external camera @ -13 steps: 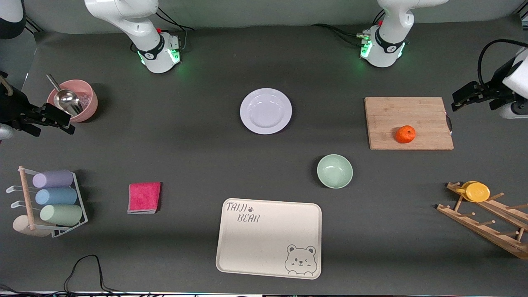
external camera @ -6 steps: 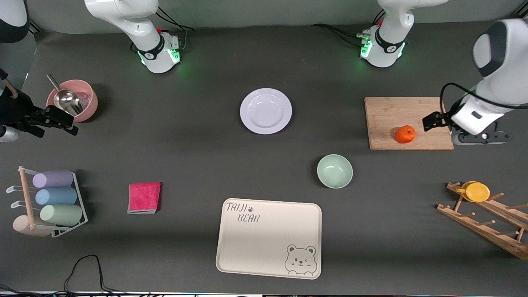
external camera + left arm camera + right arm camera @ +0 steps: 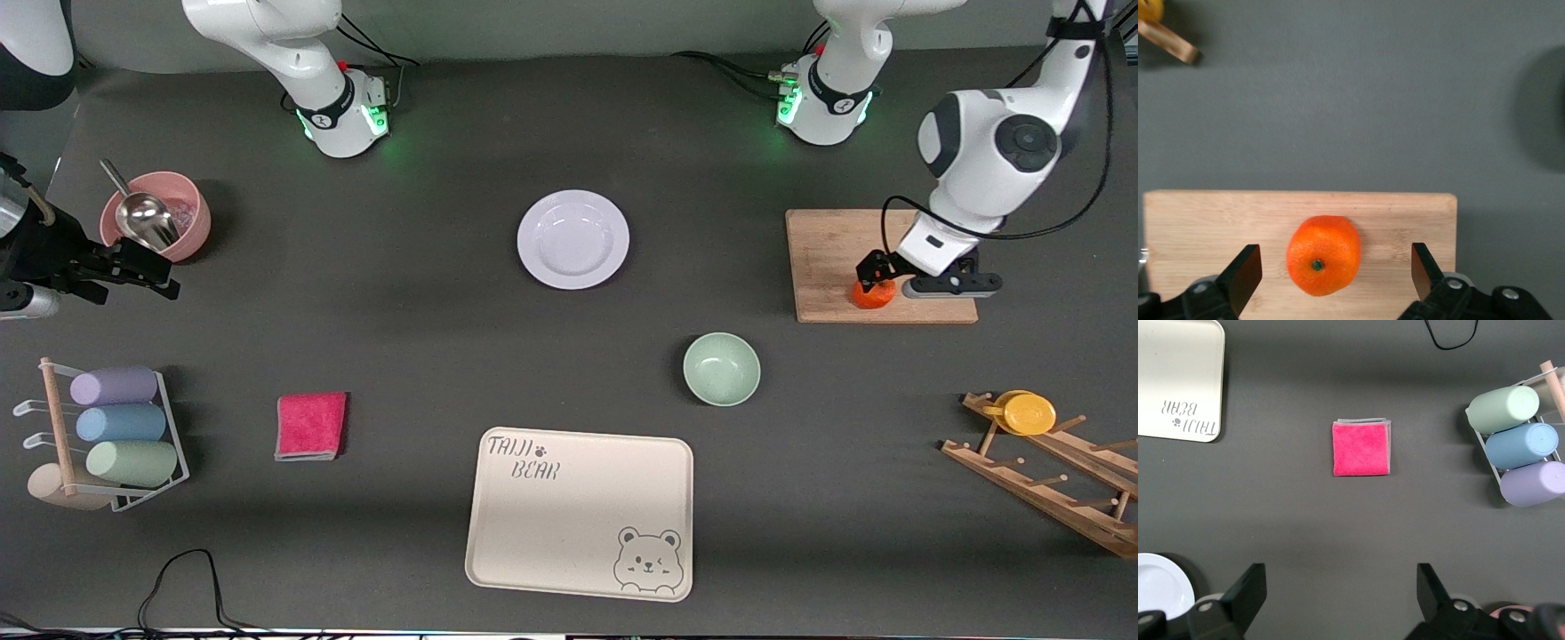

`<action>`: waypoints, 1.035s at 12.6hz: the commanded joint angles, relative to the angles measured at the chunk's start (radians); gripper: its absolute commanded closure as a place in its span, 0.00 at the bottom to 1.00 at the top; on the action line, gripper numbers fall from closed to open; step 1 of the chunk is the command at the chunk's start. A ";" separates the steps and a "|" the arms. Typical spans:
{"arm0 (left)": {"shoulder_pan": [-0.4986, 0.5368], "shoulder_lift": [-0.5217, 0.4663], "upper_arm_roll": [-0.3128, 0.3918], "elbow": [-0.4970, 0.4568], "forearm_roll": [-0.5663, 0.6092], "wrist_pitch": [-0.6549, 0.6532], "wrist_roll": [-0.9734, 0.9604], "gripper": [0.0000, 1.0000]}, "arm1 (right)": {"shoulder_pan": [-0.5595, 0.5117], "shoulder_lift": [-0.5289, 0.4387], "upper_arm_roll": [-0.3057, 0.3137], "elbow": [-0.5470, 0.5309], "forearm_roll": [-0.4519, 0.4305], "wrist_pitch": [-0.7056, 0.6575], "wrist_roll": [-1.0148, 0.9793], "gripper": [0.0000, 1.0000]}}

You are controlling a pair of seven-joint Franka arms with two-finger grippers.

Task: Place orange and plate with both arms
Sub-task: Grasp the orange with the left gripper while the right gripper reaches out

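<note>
I will next lower my left gripper to the orange's middle (image 3: 875,294) (image 3: 1323,256), over the wooden cutting board, and close it there on the orange's opposite sides.
The orange (image 3: 867,297) lies on a wooden cutting board (image 3: 831,249) toward the left arm's end of the table. My left gripper (image 3: 876,274) is right over it and open. In the left wrist view the orange (image 3: 1323,255) lies between the two spread fingers (image 3: 1245,273), apart from both. The pale-lavender plate (image 3: 573,239) lies alone on the mat between the two bases and shows in the right wrist view (image 3: 1158,587). My right gripper (image 3: 163,276) is open and empty, up over the mat beside a pink bowl.
A mint-green bowl (image 3: 721,368) sits nearer the camera than the board. A cream bear tray (image 3: 578,511) lies at the front. There are also a pink cloth (image 3: 310,426), a pink bowl with a scoop (image 3: 182,213), a cup rack (image 3: 111,436) and a wooden rack with a yellow dish (image 3: 1029,413).
My left arm swung in from the table's end and came down over the orange. My right gripper drifted slightly toward the table's middle.
</note>
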 commanded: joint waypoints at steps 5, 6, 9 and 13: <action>0.044 0.158 0.000 -0.069 0.013 0.255 0.012 0.00 | 0.049 0.113 0.003 0.108 0.091 0.017 0.040 0.00; 0.044 0.169 0.000 -0.069 0.013 0.260 0.012 0.00 | 0.083 0.130 0.003 0.116 0.117 0.033 0.126 0.00; 0.057 0.195 0.000 -0.069 0.013 0.262 0.012 0.00 | 0.121 0.243 0.006 0.270 0.274 0.047 0.345 0.00; 0.057 0.197 0.000 -0.066 0.013 0.251 0.011 1.00 | 0.164 0.312 0.006 0.328 0.684 0.121 0.650 0.00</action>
